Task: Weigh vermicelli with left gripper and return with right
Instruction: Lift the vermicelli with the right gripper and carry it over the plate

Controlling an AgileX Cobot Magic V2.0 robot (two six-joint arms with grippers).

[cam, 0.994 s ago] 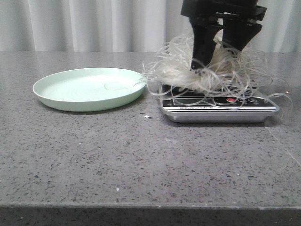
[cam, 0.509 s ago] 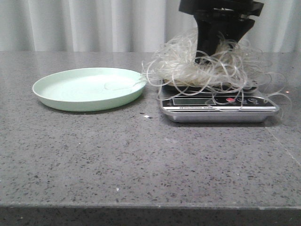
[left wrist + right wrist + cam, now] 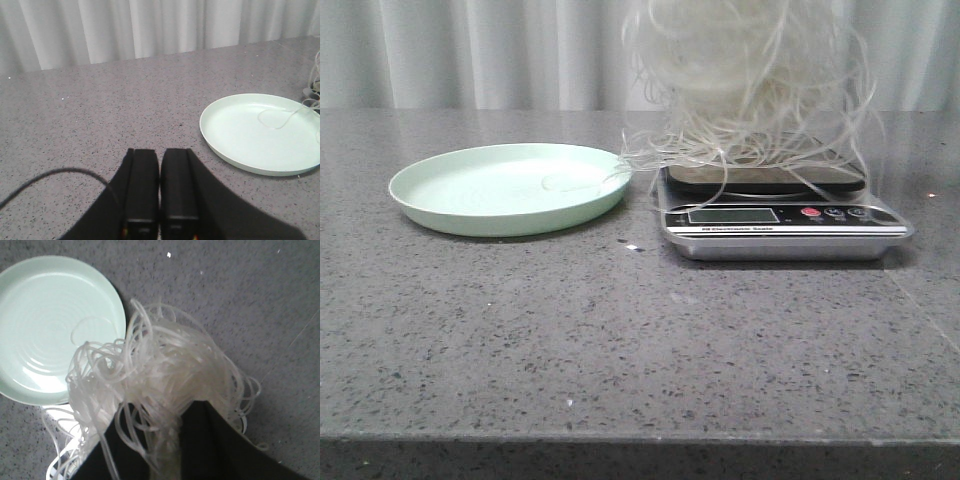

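Observation:
Next, my right gripper releases the vermicelli on the middle of the pale green plate (image 3: 522, 172) (image 3: 57, 330) next to the scale.
The vermicelli (image 3: 745, 70) hangs as a big whitish tangle above the kitchen scale (image 3: 785, 215), its lowest loops still trailing onto the scale's dark platform. In the right wrist view my right gripper (image 3: 170, 440) is shut on the vermicelli (image 3: 160, 370), strands bunched between the black fingers. From the front the right gripper is out of frame above. The pale green plate (image 3: 510, 187) sits left of the scale with one stray strand lying on it (image 3: 277, 117). My left gripper (image 3: 160, 165) is shut with nothing in it, low over the table, left of the plate (image 3: 260, 132).
The scale has a display and a red button (image 3: 810, 212) on its front panel. A thin black cable (image 3: 50, 175) curves over the grey speckled table beside the left gripper. A white curtain hangs behind the table.
The right gripper closed on the vermicelli and rose out of the front view, lifting the tangle off the scale's platform. The plate and scale stayed put.

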